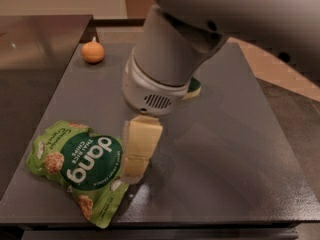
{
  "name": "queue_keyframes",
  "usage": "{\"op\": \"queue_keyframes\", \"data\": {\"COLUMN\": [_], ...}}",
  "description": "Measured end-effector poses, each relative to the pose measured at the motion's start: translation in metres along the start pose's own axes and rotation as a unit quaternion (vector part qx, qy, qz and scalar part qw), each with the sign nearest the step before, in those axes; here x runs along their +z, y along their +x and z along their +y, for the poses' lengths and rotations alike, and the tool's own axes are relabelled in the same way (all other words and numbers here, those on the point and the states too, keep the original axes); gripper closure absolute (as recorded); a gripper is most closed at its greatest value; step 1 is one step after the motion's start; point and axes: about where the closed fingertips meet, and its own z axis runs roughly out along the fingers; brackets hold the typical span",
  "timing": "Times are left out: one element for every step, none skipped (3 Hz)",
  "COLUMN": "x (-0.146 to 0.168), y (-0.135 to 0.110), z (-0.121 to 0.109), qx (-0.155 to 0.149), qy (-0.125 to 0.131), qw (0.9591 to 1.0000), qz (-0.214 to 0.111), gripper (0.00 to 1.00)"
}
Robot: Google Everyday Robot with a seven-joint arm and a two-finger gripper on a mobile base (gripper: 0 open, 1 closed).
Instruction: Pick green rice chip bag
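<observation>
My gripper should close on the dark green circle point(93, 159) at the center of the green rice chip bag.
The green rice chip bag point(80, 165) lies flat near the front left corner of the grey table point(240, 149). It is light green and crinkly, with a dark green circle reading "dang". My gripper point(134, 171) is cream-coloured and hangs down from the big grey-white arm point(170, 59). Its tip is right at the bag's right edge, low over the table. I cannot tell whether it touches the bag.
A small orange fruit point(93, 53) sits at the table's back left. A dark-green-and-cream sponge point(194, 88) is mostly hidden behind the arm. A darker counter point(35, 49) adjoins on the left. The table's front edge is close to the bag.
</observation>
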Motion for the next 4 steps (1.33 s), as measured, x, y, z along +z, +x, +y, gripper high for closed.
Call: {"op": "queue_keyframes", "data": {"x": [0.026,0.054,0.079,0.1], "y": [-0.035,-0.057,-0.065,-0.063], "z": [0.008,0.014,0.018,0.018], "qx": [-0.017,-0.025,-0.029,-0.019], "qy": [-0.005,-0.008,-0.009,-0.016], "qw": [0.9998,0.9995,0.999,0.9985], "qz": [0.0,0.018,0.033,0.048], "gripper": [0.0,0.0,0.0,0.0]}}
